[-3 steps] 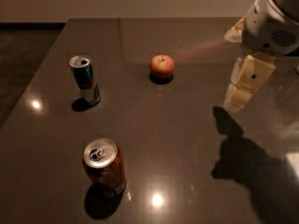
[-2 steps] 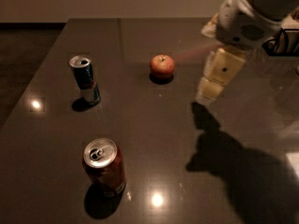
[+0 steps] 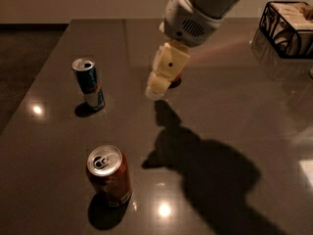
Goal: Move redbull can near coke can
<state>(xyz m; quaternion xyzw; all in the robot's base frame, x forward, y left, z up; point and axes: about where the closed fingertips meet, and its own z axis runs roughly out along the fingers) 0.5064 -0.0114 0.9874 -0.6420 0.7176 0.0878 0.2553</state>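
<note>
My gripper needs to close around the upper half point(image 3: 87, 74) of the redbull can next, so it can be moved near the coke can.
The redbull can point(image 3: 89, 83), slim, blue and silver, stands upright at the left middle of the dark table point(image 3: 230, 131). The coke can point(image 3: 109, 176), wider and dark red with a silver top, stands upright near the front left. My gripper point(image 3: 155, 91) hangs above the table's middle, to the right of the redbull can and apart from it. It holds nothing that I can see. A red apple is almost fully hidden behind the gripper.
A black wire basket point(image 3: 288, 21) with pale contents stands at the back right corner. The arm's large shadow point(image 3: 205, 175) falls across the table's front right. The table's left edge runs close to the redbull can.
The arm and gripper have swung leftward from the right side toward the table's middle, now covering the apple. The cans have not moved.
</note>
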